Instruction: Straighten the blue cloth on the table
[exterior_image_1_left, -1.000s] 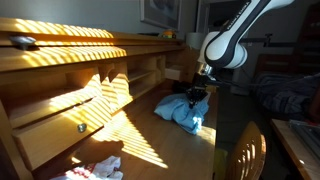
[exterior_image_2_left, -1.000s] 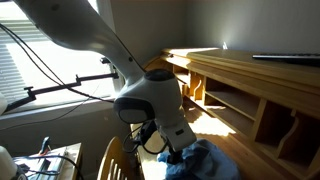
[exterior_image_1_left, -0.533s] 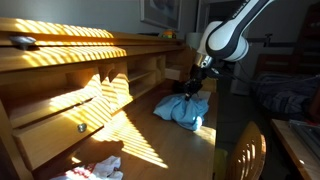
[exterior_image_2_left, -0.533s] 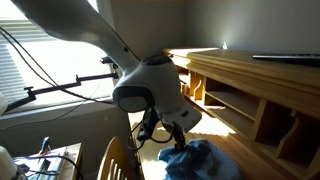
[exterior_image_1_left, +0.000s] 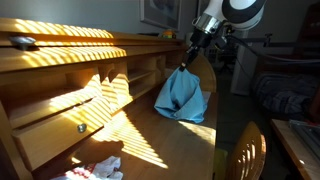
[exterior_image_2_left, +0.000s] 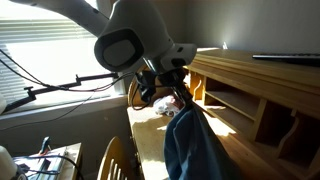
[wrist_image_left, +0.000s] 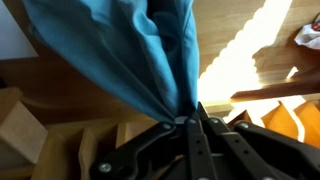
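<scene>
My gripper has the blue cloth to set down. It will let go of it on the table (exterior_image_1_left: 167, 138) (wrist_image_left: 223, 24) beside the sunlit stripes, toward the white and red rag.
My gripper (exterior_image_1_left: 186, 62) is shut on one edge of the blue cloth (exterior_image_1_left: 183, 94) and holds it up so that it hangs in folds, its lower end on the wooden table (exterior_image_1_left: 150, 135). In an exterior view the gripper (exterior_image_2_left: 183, 104) stands high above the table with the cloth (exterior_image_2_left: 195, 145) draped below it. In the wrist view the closed fingers (wrist_image_left: 190, 120) pinch the gathered cloth (wrist_image_left: 115, 50), which fans out away from them.
A wooden hutch with shelves and cubbies (exterior_image_1_left: 70, 75) runs along the table's back. A white and red rag (exterior_image_1_left: 98, 170) lies near the table's front end. A wooden chair back (exterior_image_1_left: 243, 150) stands beside the table. A bed (exterior_image_1_left: 285, 95) is beyond.
The gripper has risen well above the table with the cloth in it. The cloth, bunched flat on the table before, now hangs stretched from the fingers.
</scene>
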